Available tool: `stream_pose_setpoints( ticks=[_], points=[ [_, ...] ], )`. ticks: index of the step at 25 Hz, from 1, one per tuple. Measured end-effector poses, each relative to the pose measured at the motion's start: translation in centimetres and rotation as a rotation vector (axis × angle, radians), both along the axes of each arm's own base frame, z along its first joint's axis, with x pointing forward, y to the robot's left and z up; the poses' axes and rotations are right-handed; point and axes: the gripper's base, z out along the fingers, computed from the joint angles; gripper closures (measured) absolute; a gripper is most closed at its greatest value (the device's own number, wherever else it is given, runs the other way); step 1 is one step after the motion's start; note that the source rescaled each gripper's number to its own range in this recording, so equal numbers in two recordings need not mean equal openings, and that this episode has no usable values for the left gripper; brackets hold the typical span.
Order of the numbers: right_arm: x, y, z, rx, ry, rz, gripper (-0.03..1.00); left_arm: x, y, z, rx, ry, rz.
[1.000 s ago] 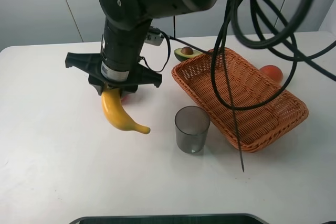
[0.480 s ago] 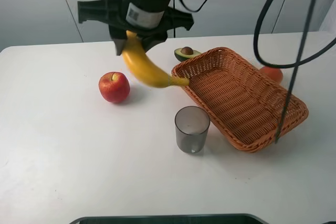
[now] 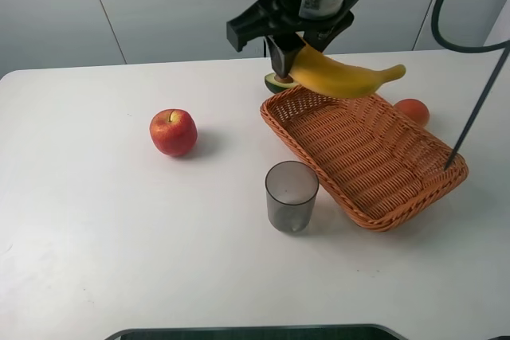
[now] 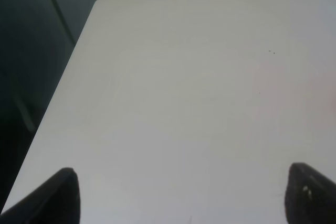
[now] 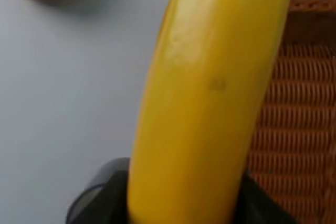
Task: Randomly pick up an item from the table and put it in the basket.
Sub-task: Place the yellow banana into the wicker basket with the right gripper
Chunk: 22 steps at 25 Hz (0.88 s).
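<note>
The robot's right gripper will release the banana lengthwise on the middle of the wicker basket's woven bottom (image 3: 356, 158).
My right gripper (image 3: 291, 57) is shut on one end of the long yellow banana (image 3: 343, 77) and holds it in the air over the far left end of the orange-brown wicker basket (image 3: 398, 219). The banana lies roughly level, its free tip pointing right. In the right wrist view the banana (image 5: 210, 93) fills the middle, clamped in the right gripper (image 5: 184, 203), with the basket's weave (image 5: 299, 129) beside it. My left gripper (image 4: 184, 203) is open over bare white table (image 4: 184, 103); it does not show in the exterior view.
A red apple (image 3: 173, 131) sits on the white table (image 3: 119, 236) at the left. A translucent grey cup (image 3: 292, 195) stands just in front of the basket's left side. An avocado half (image 3: 275, 82) peeks out behind the basket, and a red-orange round fruit (image 3: 412, 110) lies beyond its far side.
My right gripper has carried the banana up and to the right, from beside the apple to over the basket's far left end. The banana's free tip has swung to point right.
</note>
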Motion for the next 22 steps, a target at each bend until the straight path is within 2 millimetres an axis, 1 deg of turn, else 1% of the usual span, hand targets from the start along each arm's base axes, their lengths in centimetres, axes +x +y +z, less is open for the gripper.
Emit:
stream_pose_setpoints(
  ticks=[2, 6, 9, 12, 16, 19, 22],
  points=[
    [0.5, -0.9, -1.3, -0.016, 0.006, -0.011, 0.97, 0.0, 0.0, 0.0, 0.000, 0.000, 0.000],
    [1.2, -2.7, -4.6, -0.034, -0.005, -0.018, 0.97, 0.0, 0.0, 0.0, 0.000, 0.000, 0.000],
    [1.4, -4.0, -6.9, -0.049, -0.029, -0.012, 0.97, 0.0, 0.0, 0.0, 0.000, 0.000, 0.000],
    [1.6, -5.3, -8.8, -0.040, -0.046, -0.018, 0.97, 0.0, 0.0, 0.0, 0.000, 0.000, 0.000],
    [1.4, -6.9, -11.0, -0.042, -0.059, -0.015, 0.97, 0.0, 0.0, 0.0, 0.000, 0.000, 0.000],
    [0.9, -7.5, -12.1, -0.057, -0.060, 0.003, 0.97, 0.0, 0.0, 0.0, 0.000, 0.000, 0.000],
    [0.7, -7.7, -12.6, -0.065, -0.066, 0.021, 0.97, 0.0, 0.0, 0.0, 0.000, 0.000, 0.000]
  ],
)
